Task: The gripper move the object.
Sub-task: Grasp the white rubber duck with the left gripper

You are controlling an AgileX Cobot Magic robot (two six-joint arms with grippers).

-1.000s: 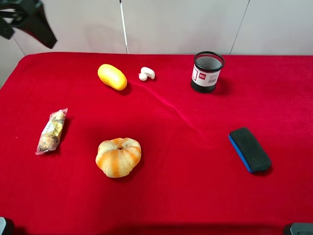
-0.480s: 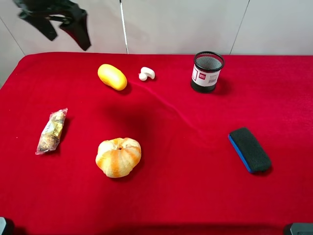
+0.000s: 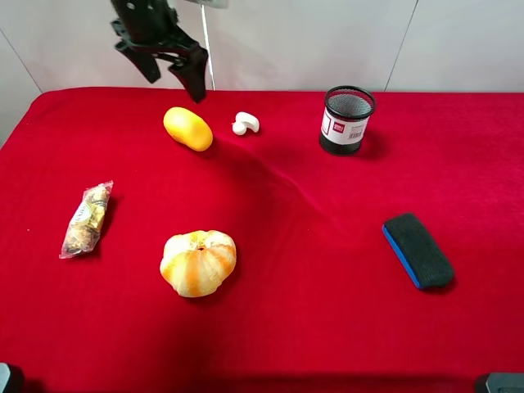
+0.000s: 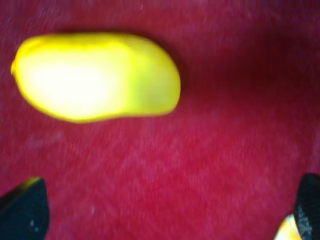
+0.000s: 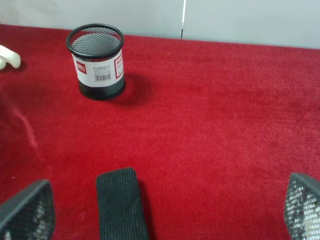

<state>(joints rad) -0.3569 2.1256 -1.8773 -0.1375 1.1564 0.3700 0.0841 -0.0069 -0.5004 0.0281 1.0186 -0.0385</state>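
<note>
Next, I move my left gripper to the white mushroom-shaped object's middle [image 3: 245, 123], between the yellow fruit and the mesh cup, and close it there.
The small white mushroom-shaped object [image 3: 246, 124] lies on the red cloth at the back, between the yellow fruit and the mesh cup. Its edge shows in the right wrist view [image 5: 9, 56]. My left gripper [image 3: 174, 79] is open and empty, hovering above the back of the table just over the yellow oval fruit [image 3: 187, 128], left of the object. In the left wrist view the gripper [image 4: 165, 215] has its fingertips wide apart, with the fruit [image 4: 95, 75] ahead of them. My right gripper [image 5: 165, 210] is open and empty; it is out of the exterior view.
A black mesh cup [image 3: 347, 120] stands at the back right. A black and blue eraser [image 3: 417, 250] lies at the right. An orange-white pumpkin [image 3: 198, 262] sits at the front left, and a snack packet [image 3: 86, 219] lies at the far left. The red cloth [image 3: 311, 311] has a crease.
My left gripper has swung from the top left corner to the right and down, and now hangs over the yellow fruit. The objects on the cloth have not moved.
</note>
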